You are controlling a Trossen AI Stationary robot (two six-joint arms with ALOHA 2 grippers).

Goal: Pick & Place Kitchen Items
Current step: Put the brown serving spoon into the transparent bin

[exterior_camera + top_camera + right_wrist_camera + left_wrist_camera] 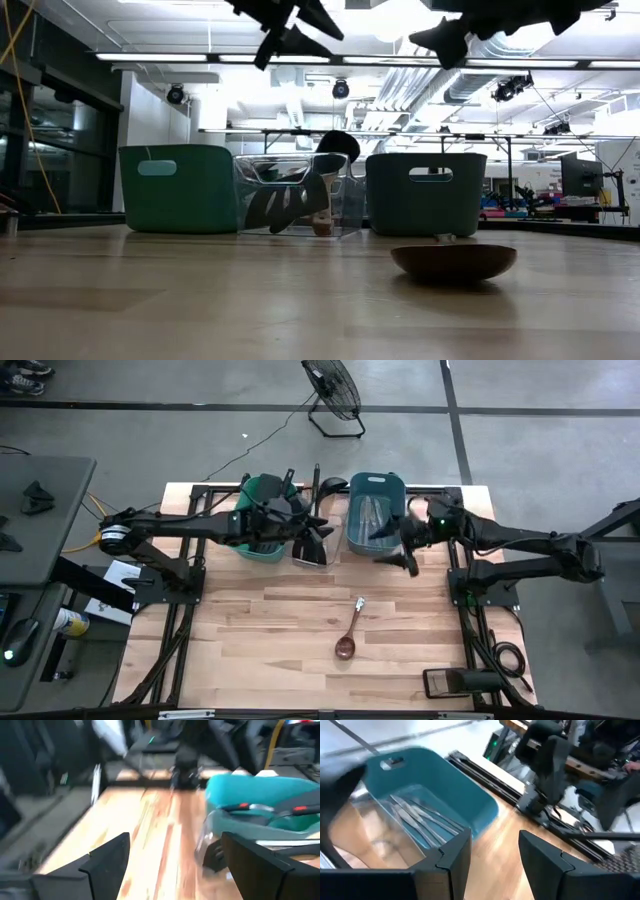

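The robot's right gripper needs to next move to the wooden spoon and close on its handle (357,613) beside the white label, away from the spoon's bowl.
A wooden spoon (349,632) lies flat on the table in front of the bins, with its bowl toward the near edge; the bowl also shows in the low view (452,262). Silver cutlery (420,817) lies in the blue bin (373,510). Black utensils (295,195) stand in the clear bin (312,547). Red-handled utensils (270,809) lie in the green bin (262,528). My left gripper (495,860) is open and empty, high above the clear bin (312,525). My right gripper (175,865) is open and empty, high at the blue bin's near right corner (397,547).
The three bins stand in a row at the table's far edge. Bare wood lies around the spoon in the middle and near part of the table. A black device (462,681) sits at the near right corner. A floor fan (333,390) stands beyond the table.
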